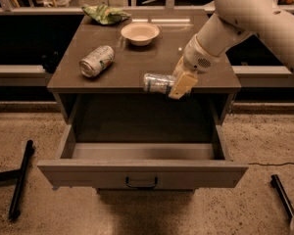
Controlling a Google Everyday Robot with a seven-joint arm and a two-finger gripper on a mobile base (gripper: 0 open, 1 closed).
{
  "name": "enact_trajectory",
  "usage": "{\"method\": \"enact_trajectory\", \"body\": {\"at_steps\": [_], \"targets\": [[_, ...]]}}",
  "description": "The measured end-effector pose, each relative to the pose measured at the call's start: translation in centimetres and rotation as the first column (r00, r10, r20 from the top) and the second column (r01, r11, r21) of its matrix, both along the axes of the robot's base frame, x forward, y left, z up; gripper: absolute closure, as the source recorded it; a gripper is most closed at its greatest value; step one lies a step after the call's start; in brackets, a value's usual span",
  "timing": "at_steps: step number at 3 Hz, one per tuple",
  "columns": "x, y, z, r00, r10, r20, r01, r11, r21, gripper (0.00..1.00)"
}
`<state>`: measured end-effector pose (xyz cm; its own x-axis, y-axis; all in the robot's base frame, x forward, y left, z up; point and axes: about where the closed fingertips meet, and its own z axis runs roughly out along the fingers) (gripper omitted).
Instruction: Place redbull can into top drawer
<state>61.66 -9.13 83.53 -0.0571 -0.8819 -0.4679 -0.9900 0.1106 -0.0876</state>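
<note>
The robot's gripper needs to release the redbull can on the shaded bottom of the open top drawer (165,128), behind the lighter front part of the drawer. The can is now held just above that drawer.
The redbull can (156,82) is slim and silver-blue and lies sideways in the robot's gripper at the front edge of the brown cabinet top (152,58). The hand is shut on the can's right end and holds it just past the edge, above the open top drawer (142,173). The drawer is pulled far out toward the camera. Its grey-brown front panel carries a small dark handle (141,182) at the centre, and its inside shows bare. The robot's white jointed arm (245,13) comes in from the upper right.
A fatter white can (96,60) with green and orange marks lies on its side at the cabinet top's left. A cream bowl (140,33) and a green bag (105,13) sit at the back. Black legs lie on the floor at left (20,177) and right (283,195).
</note>
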Motion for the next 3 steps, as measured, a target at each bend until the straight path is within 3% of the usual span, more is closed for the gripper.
{"method": "enact_trajectory", "body": {"at_steps": [2,3], "targets": [[-1.8,1.3,-5.2,0.9926,-0.106,-0.059,0.108,0.994,0.032,1.0],[-3.2,0.8,-9.4,0.9853,-0.137,-0.102,0.139,0.99,0.013,1.0]]}}
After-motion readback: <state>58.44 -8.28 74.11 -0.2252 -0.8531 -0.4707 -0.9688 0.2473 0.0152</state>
